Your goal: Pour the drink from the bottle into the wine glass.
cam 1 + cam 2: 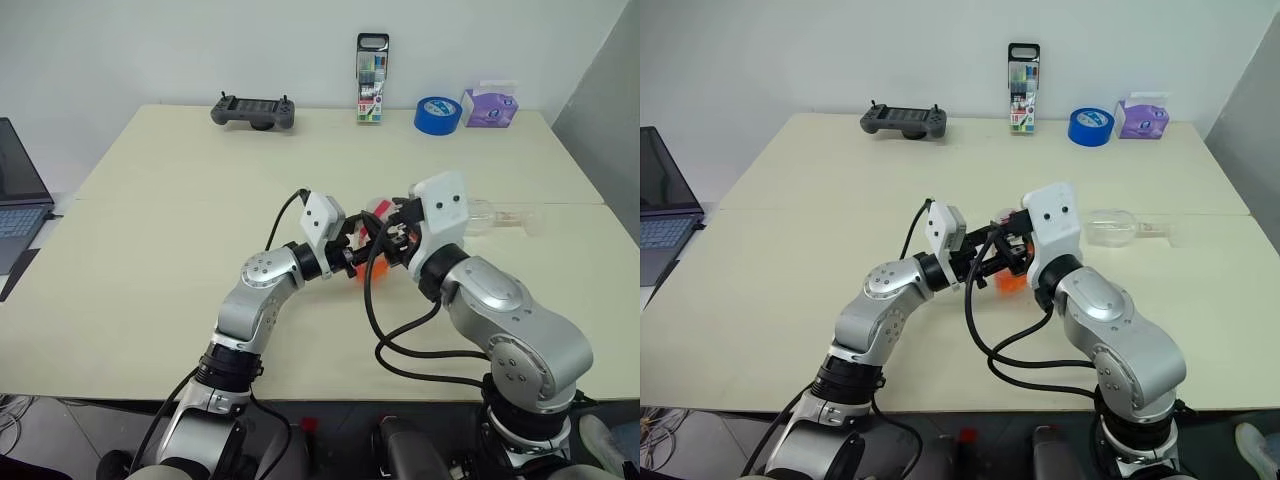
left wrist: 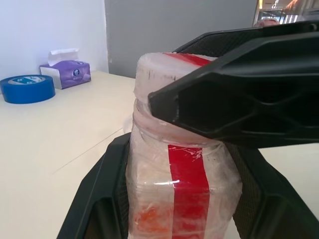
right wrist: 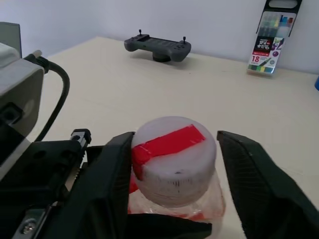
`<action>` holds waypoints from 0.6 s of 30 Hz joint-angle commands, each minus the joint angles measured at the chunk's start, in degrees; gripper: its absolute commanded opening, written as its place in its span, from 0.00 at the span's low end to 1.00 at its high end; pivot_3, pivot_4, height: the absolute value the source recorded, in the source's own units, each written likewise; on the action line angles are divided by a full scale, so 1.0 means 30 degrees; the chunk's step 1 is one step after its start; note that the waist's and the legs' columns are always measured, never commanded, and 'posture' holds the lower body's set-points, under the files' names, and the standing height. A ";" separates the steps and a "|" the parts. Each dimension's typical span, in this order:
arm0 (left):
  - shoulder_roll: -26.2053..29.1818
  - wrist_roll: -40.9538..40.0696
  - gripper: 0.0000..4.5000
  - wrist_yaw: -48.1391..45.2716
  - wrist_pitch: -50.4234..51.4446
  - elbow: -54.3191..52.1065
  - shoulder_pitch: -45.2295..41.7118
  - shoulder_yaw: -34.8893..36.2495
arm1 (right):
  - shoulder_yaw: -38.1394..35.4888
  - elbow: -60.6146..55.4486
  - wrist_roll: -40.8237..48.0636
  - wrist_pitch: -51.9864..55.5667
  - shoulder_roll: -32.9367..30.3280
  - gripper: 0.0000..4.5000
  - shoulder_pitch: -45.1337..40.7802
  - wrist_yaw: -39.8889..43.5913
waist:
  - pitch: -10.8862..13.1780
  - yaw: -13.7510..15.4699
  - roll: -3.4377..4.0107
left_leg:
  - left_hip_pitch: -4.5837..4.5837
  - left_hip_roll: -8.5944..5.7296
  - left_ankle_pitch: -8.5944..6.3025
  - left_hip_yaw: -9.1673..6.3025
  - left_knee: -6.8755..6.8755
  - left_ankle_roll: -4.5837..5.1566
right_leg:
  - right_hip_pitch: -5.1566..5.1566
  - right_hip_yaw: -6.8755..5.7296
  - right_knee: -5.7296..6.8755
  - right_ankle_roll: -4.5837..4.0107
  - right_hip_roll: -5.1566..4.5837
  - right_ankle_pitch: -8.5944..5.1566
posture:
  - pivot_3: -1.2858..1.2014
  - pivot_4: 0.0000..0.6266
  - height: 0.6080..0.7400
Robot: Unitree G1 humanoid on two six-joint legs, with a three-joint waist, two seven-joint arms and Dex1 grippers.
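Next, I let go of the white cap with my right gripper on the bare table, closer to me than the wine glass's foot (image 1: 521, 288). The cap is still on the upright bottle.
The bottle (image 2: 179, 189) is a small clear plastic one with a red-and-white band, upright over the middle of the table. Orange-red drink (image 1: 1010, 282) shows in its base. My left gripper (image 1: 358, 258) is shut on the bottle's body from the left. My right gripper (image 3: 172, 149) straddles the white cap (image 3: 174, 164) with its red tape. One finger (image 3: 112, 184) touches the cap and the other (image 3: 249, 184) stands a sliver off it, so the jaws are open. The wine glass (image 1: 495, 215) lies on its side to the right of my right gripper.
Along the far edge of the table sit a grey game controller (image 1: 253, 110), a tall marker case (image 1: 372, 80), a blue tape roll (image 1: 437, 114) and a purple tissue box (image 1: 490, 105). A laptop (image 1: 20, 195) is at the far left.
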 commanded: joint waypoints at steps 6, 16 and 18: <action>-0.0025 -0.0101 0.48 -0.0047 -0.0617 -0.0465 -0.0323 0.0269 | 0.0113 -0.1047 -0.0234 -0.1946 -0.1890 0.41 -0.1132 0.1583 | 0.0001 -0.0005 0.0002 | -0.0004 -0.0005 0.0000 0.0001 -0.0001 0.0000 | 0.0000 -0.0002 -0.0011 0.0001 -0.0001 -0.0001 | 0.52 0.24 1.00; -0.0083 -0.0083 0.48 -0.0155 -0.0777 -0.0246 -0.0409 0.0211 | -0.2414 -0.1141 0.1220 -0.3843 -0.0552 0.39 -0.0211 0.1836 | 0.0001 0.0001 0.0001 | -0.0002 0.0008 -0.0001 -0.0009 -0.0001 0.0001 | 0.0004 -0.0007 -0.0003 0.0001 0.0010 0.0000 | 0.52 0.24 1.00; -0.0026 -0.0116 0.48 -0.0160 -0.0774 -0.0241 -0.0469 0.0302 | -0.4419 -0.0634 0.0292 -0.3948 -0.0139 0.39 0.0293 0.0255 | 0.0000 0.0023 0.0000 | -0.0003 0.0000 0.0000 0.0001 0.0004 0.0000 | 0.0005 0.0001 -0.0001 0.0000 0.0001 0.0000 | 0.52 0.24 1.00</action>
